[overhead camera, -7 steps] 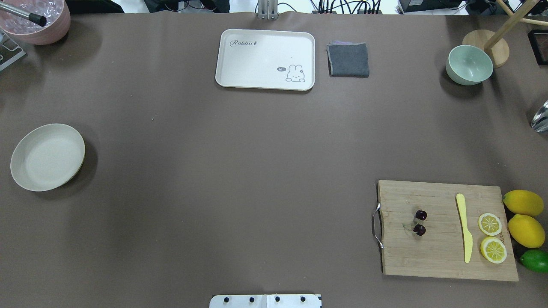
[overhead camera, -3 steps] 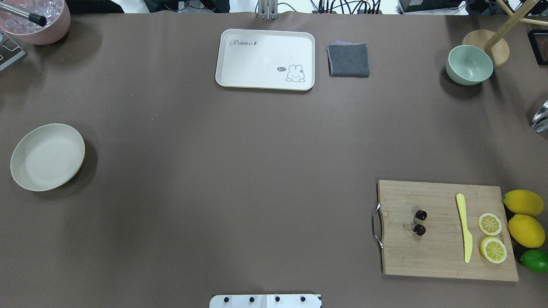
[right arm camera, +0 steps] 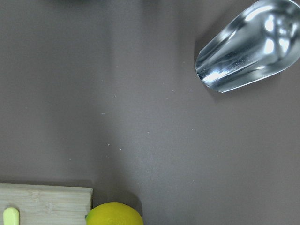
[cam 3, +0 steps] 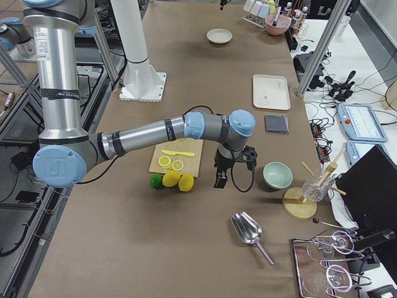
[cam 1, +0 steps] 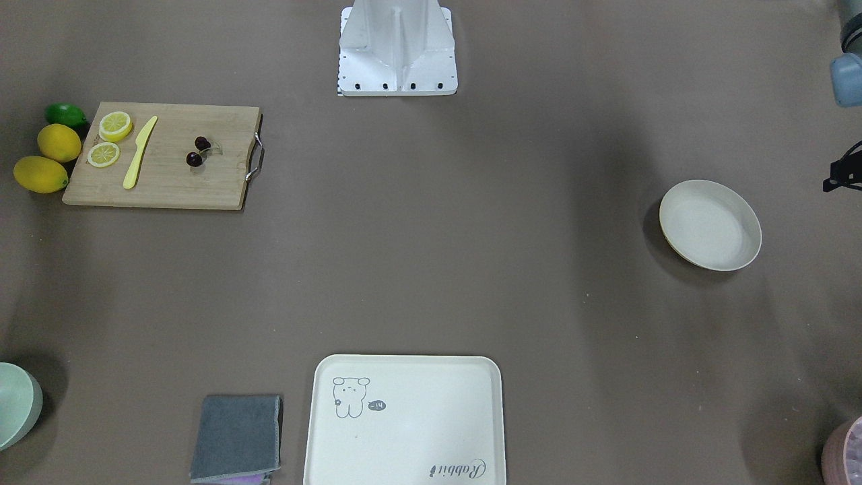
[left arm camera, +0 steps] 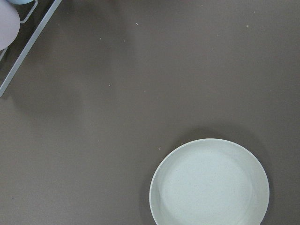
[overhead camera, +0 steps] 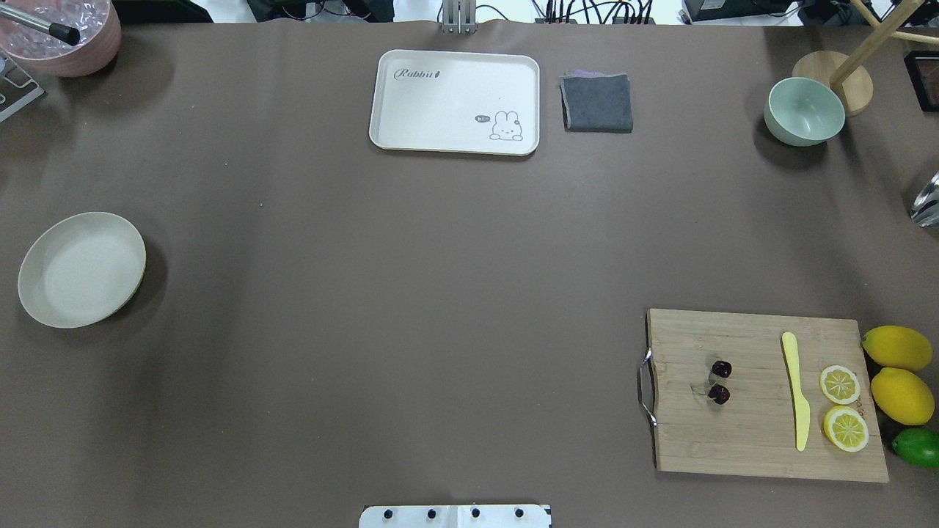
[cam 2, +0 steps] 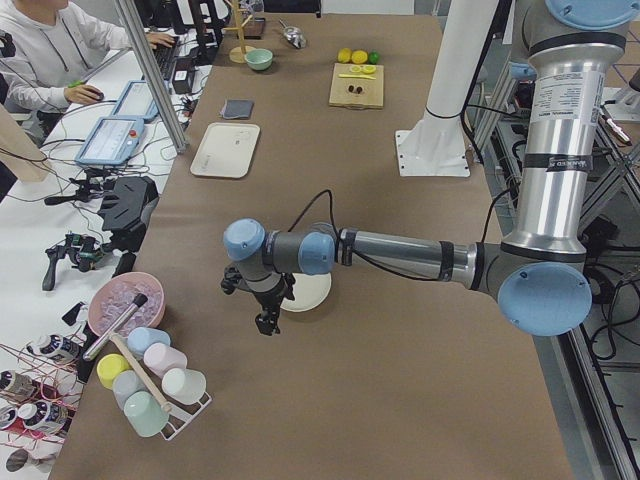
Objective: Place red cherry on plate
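Observation:
My left gripper moves over to the plate next and grabs the plate's rim (cam 1: 756, 222) (left arm camera: 152, 183) on the side that is farthest from the cutting board.
The red cherry (overhead camera: 720, 381) (cam 1: 197, 151), a pair of dark round fruits on pale stems, lies on the left part of a wooden cutting board (overhead camera: 763, 440). The plate (overhead camera: 81, 269) (cam 1: 710, 224) (left arm camera: 209, 183) is round, cream-white and empty, at the table's far left. The exterior left view shows my left gripper (cam 2: 265, 320), which hangs just beside the plate; I cannot tell if it is open or shut. My right gripper (cam 3: 220, 180) shows only in the exterior right view, over bare table past the lemons; its state is also unclear. Neither wrist view shows fingers.
The board also carries a yellow knife (overhead camera: 796, 389) and two lemon halves (overhead camera: 840, 383). Whole lemons (overhead camera: 899, 370) and a lime (overhead camera: 917, 447) lie beside it. At the far edge sit a cream tray (overhead camera: 455, 101), grey cloth (overhead camera: 596, 103) and green bowl (overhead camera: 803, 110). A metal scoop (right arm camera: 248, 47) lies at the right.

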Available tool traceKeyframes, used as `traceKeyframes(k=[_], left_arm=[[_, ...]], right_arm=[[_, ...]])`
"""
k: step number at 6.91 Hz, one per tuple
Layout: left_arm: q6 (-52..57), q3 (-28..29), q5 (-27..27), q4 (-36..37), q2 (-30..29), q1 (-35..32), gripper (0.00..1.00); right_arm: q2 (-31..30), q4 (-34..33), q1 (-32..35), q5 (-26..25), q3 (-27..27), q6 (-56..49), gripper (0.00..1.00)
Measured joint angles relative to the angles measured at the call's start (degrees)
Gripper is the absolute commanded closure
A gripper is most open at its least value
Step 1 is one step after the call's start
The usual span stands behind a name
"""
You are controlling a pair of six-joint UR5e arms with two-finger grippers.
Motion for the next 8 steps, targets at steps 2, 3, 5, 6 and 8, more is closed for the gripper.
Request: traceKeyframes(k=[2,3,5,6,8], left_arm=[[-9.1,8.66,-0.18,-14.85,0.99,3.28,0.02],[-14.76,9.16,-2.09,-16.97,0.18,4.72,0.02],[-18.48,6.71,-6.35,-12.37,-2.11,5.5,0.02],[-18.73,6.24,-6.79,-11.16,-2.59,5.65,0.02],[-18.71,7.06,-6.91,-12.27,-2.43,6.46,0.02]], right_arm=[[0.1,0.0,0.0,0.09,0.0,0.01,0.0],[0.29,0.0,0.0,0.1,-0.04,0.01,0.0],[0.56,0.0,0.0,0.05,-0.23,0.01,0.0],[0.67,0.0,0.0,0.02,-0.27,0.01,0.0],[0.82,0.0,0.0,-0.06,-0.33,0.01,0.0]])
